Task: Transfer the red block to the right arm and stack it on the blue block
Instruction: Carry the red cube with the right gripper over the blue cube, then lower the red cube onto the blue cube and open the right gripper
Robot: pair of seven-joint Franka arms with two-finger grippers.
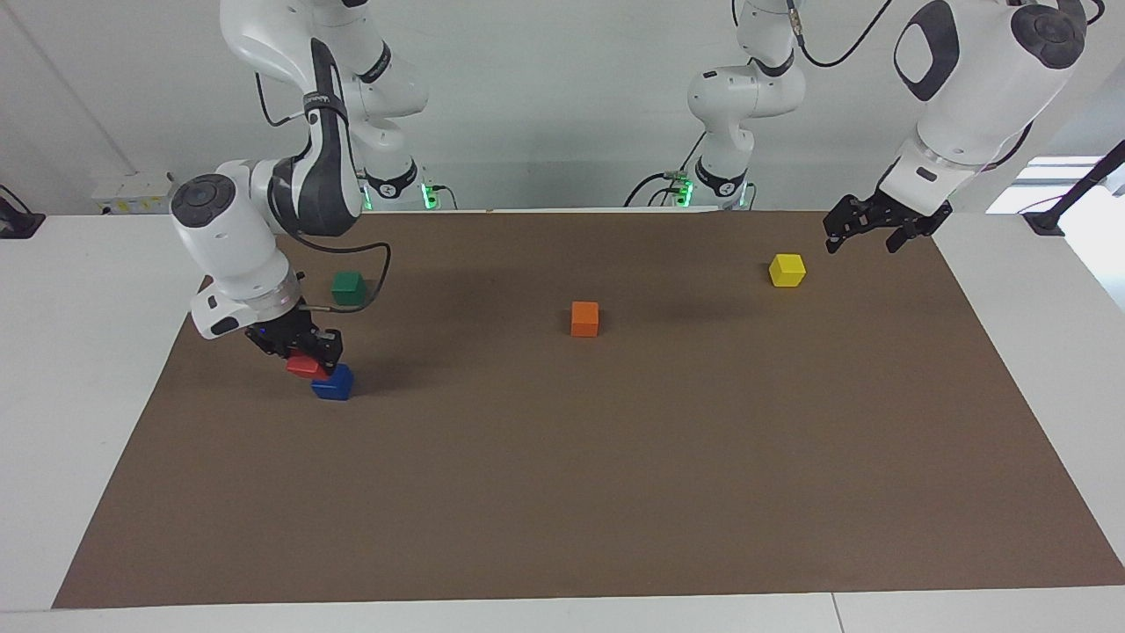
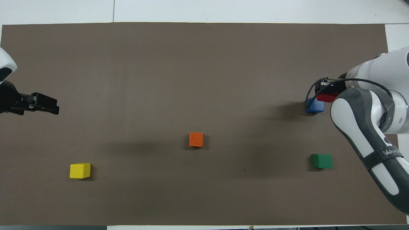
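The red block will go on top of the blue block (image 2: pixel 322 106). My right gripper will let go of it there, toward the blue block's edge under the gripper.
The red block (image 1: pixel 304 367) (image 2: pixel 326 97) is held just off the mat, tilted, with my right gripper (image 1: pixel 301 353) (image 2: pixel 324 92) shut on it and pointing down. It hangs over the edge of the blue block (image 1: pixel 333 383) (image 2: pixel 313 107) that faces the right arm's end of the table. I cannot tell whether the two blocks touch. The blue block sits on the brown mat (image 1: pixel 562 492), partly covered by the red block in the overhead view. My left gripper (image 1: pixel 866 232) (image 2: pixel 44 107) waits open and holds nothing, over the middle of the mat's edge at the left arm's end, beside the yellow block (image 1: pixel 787 270).
A green block (image 1: pixel 349 287) (image 2: pixel 321 160) lies nearer to the robots than the blue one. An orange block (image 1: pixel 584 318) (image 2: pixel 196 139) sits mid-mat. The yellow block (image 2: pixel 80 170) is at the left arm's end. The right forearm (image 2: pixel 361 127) reaches over the mat's edge.
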